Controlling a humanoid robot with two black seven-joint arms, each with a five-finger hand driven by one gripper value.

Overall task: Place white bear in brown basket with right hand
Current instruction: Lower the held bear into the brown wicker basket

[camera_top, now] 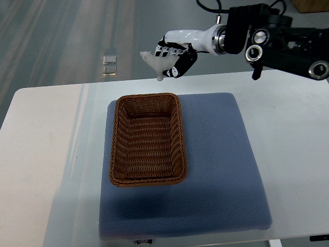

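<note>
The robot's right gripper should release the white bear on the far half of the brown basket's bottom (146, 129).
My right hand (174, 57) reaches in from the upper right and hangs over the table's far edge, beyond the basket. Its fingers are curled around a small white bear (153, 63), which sticks out to the left of the palm; most of the bear's body is hidden by the fingers. The brown wicker basket (119, 140) is rectangular and has nothing in it. It stands on the left half of a blue mat (221, 154), below and slightly left of the hand. The left arm does not show.
The mat lies on a white table (46, 154). The black forearm with round joints (288, 43) crosses the top right corner. Grey floor with a small bright object (109, 64) lies past the table's far edge.
</note>
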